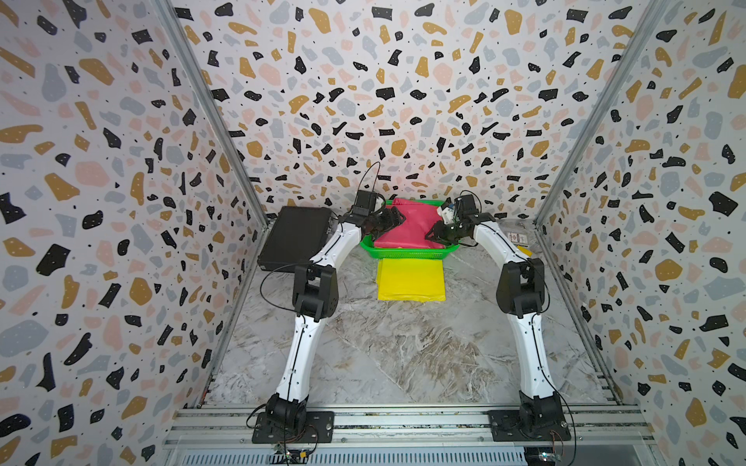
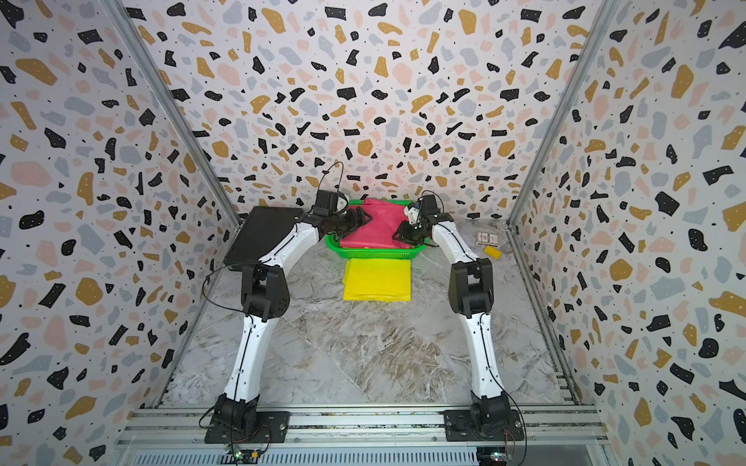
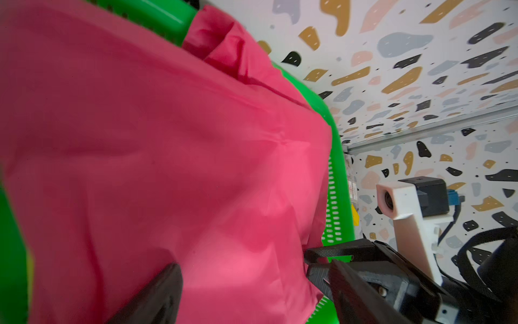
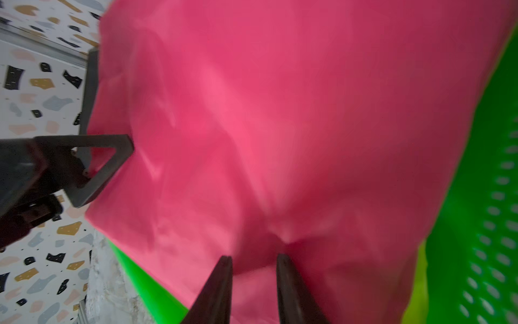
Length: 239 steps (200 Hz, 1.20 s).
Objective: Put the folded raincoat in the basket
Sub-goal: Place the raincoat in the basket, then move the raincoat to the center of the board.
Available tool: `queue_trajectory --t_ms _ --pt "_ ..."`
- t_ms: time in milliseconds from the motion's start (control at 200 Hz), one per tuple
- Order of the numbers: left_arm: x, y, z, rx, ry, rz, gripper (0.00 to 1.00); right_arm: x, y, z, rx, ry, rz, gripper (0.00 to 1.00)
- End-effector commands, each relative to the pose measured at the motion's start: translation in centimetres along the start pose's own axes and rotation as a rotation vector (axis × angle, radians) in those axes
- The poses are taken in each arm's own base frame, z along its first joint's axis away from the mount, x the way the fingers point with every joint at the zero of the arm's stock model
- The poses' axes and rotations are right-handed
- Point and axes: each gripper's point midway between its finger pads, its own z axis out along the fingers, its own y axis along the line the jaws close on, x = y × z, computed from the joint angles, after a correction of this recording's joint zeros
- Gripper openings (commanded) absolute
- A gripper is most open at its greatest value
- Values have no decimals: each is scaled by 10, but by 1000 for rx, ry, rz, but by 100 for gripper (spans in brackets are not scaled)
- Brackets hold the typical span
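Note:
The robot's left gripper needs to next grab the side edge (image 1: 380,278) of the yellow raincoat, halfway along the side nearer the black case.
A folded pink raincoat (image 1: 407,228) (image 2: 379,228) lies in the green mesh basket (image 1: 407,254) (image 2: 375,255) at the back of the table, bulging above the rim. My left gripper (image 1: 389,222) (image 3: 252,280) hovers open over its left side, with its fingers spread wide across the cloth. At the raincoat's right edge, my right gripper (image 1: 434,236) (image 4: 254,261) has its jaws partly open over the pink fabric. A second folded raincoat (image 1: 411,280) (image 2: 377,278), this one yellow, lies flat on the table just in front of the basket.
A flat black case (image 1: 294,238) leans at the back left, beside my left arm. A small yellow piece (image 2: 492,251) and a printed card (image 2: 486,238) lie at the back right near the wall. Patterned walls close in three sides.

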Motion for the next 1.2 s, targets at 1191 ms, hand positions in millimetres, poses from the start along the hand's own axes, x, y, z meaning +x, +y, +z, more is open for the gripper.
queue_trajectory --t_ms 1191 --pt "131 18 -204 -184 -66 15 95 140 52 -88 82 -24 -83 46"
